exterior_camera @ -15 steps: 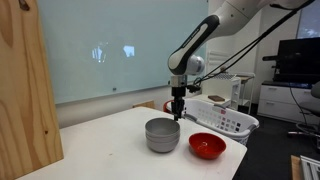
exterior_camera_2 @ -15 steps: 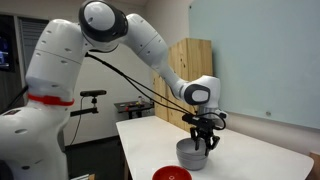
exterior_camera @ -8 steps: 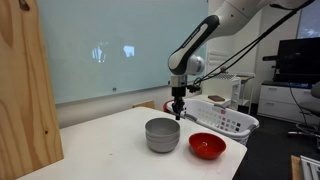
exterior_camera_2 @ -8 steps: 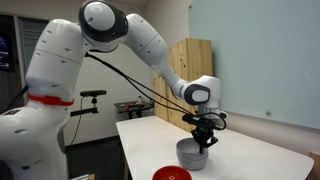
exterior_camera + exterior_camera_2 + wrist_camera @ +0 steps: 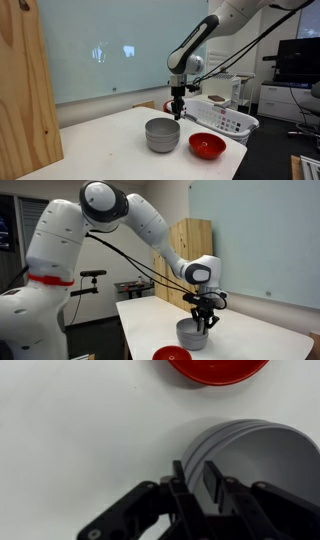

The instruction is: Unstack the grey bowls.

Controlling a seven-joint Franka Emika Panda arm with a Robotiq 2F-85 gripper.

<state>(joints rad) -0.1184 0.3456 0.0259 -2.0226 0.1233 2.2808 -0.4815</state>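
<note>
The gripper's fingers are already open at the rim of the stacked grey bowls, so the robot should next close them on only the inner bowl's rim (image 5: 211, 452) before lifting.
The three grey bowls (image 5: 162, 135) sit stacked, one inside the other, on the white table; they also show in an exterior view (image 5: 190, 334) and in the wrist view (image 5: 262, 460). My gripper (image 5: 177, 116) points straight down at the stack's rim. In the wrist view the fingers (image 5: 196, 482) straddle the rim, one outside and one inside, slightly open around it. It also shows in an exterior view (image 5: 203, 326). The stack rests on the table.
A shiny red bowl (image 5: 207, 146) sits close beside the stack, and shows in the wrist view (image 5: 218, 368) too. A white slotted basket (image 5: 222, 117) stands behind it near the table edge. A tall wooden panel (image 5: 25, 95) stands at the table's far side.
</note>
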